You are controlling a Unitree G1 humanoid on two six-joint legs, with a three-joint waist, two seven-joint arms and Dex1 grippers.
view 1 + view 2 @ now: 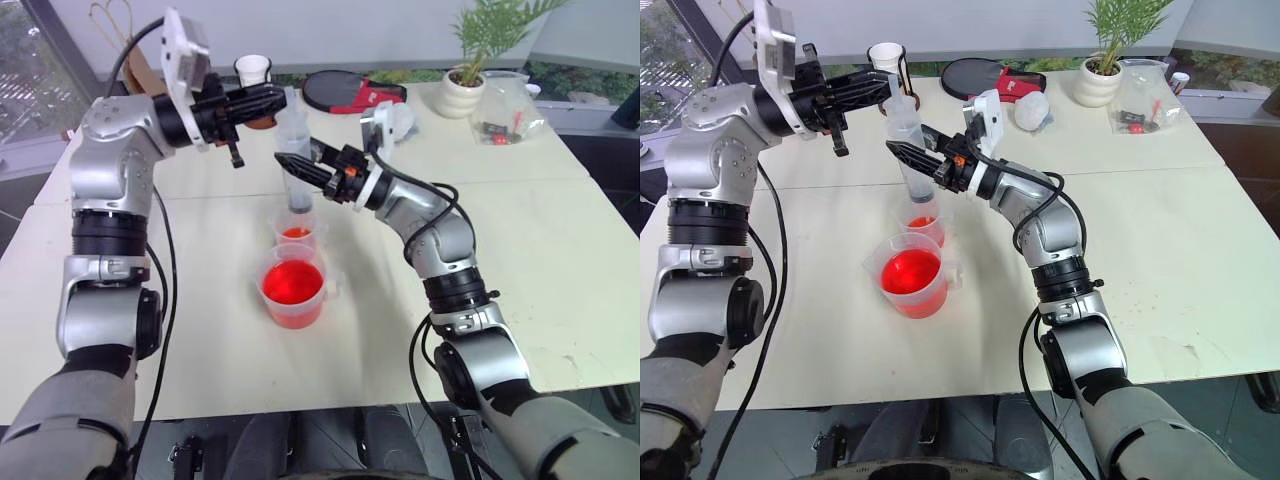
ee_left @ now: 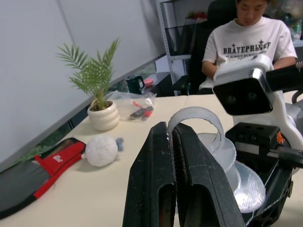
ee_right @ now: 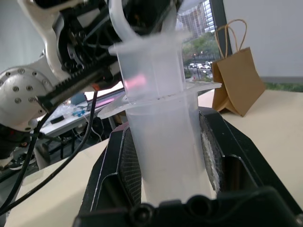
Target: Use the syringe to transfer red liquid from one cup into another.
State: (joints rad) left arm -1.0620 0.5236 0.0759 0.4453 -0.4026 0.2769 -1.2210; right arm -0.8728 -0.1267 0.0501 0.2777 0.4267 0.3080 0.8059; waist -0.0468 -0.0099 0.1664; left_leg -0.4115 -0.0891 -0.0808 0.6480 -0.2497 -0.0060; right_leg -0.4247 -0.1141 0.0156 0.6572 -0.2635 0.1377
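The syringe, now upright over the small narrow cup, will be let go by my right gripper on the open white table [image 1: 443, 258], off the handle side of the wide spouted beaker.
The syringe [image 1: 293, 140] stands upright over the small narrow cup [image 1: 297, 231], its lower end inside the cup's mouth. That cup holds a little red liquid. My right gripper [image 1: 298, 168] is shut on the syringe's clear barrel [image 3: 161, 137], a black finger on each side. My left gripper [image 1: 275, 98] is shut and lies level at the top of the plunger, its fingertips against the plunger's ring [image 2: 196, 112]. The wide spouted beaker [image 1: 293, 292] sits just in front of the small cup, about half full of red liquid [image 1: 292, 280].
On the far side of the white table [image 1: 520, 250] are a white cup [image 1: 253, 68], a black and red pouch [image 1: 345, 92], a white ball [image 1: 400, 118], a potted plant [image 1: 465, 90] and a plastic bag [image 1: 505, 115]. A person [image 2: 246, 33] sits beyond the table.
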